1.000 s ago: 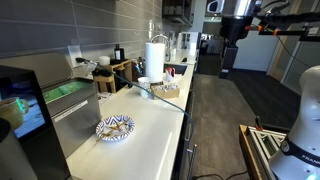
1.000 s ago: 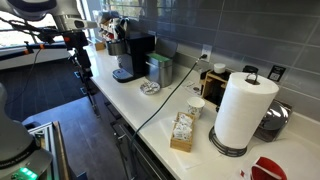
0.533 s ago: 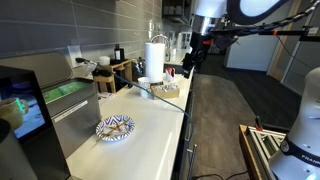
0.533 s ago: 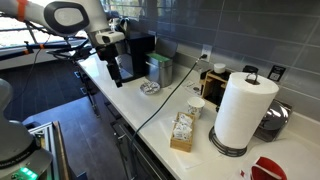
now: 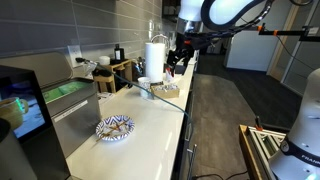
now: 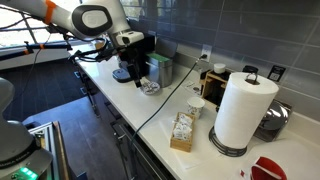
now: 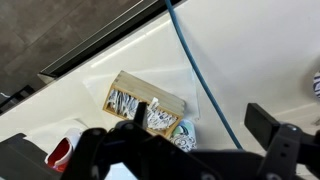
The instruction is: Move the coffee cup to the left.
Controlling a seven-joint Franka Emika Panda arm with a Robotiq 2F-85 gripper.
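Observation:
My gripper will move next to the coffee cup that is beside the wooden box of packets, and then close on the coffee cup's rim (image 5: 144, 80) (image 7: 183, 129).
The coffee cup (image 5: 143, 83) is a small white paper cup with bluish markings. It stands on the white counter beside a wooden box of packets (image 5: 166, 90) and in front of the tall paper-towel roll (image 5: 155, 57). It also shows in an exterior view (image 6: 196, 107). My gripper (image 5: 177, 60) hangs in the air above the counter, apart from the cup, and also shows in an exterior view (image 6: 140, 70). In the wrist view the gripper (image 7: 200, 120) is open and empty. There the cup (image 7: 183, 137) shows below the box (image 7: 140, 100), partly hidden by the gripper body.
A blue-and-white plate (image 5: 114, 127) lies nearer along the counter. A black coffee machine (image 6: 133, 55) stands by the wall. A blue cable (image 7: 200, 70) runs across the counter past the cup. A red bowl (image 6: 268, 170) sits beyond the roll. The counter edge (image 5: 185, 120) drops to the floor.
The arm has swung from out over the floor to above the counter, bringing the gripper closer to the cup and the box. The cup has not moved.

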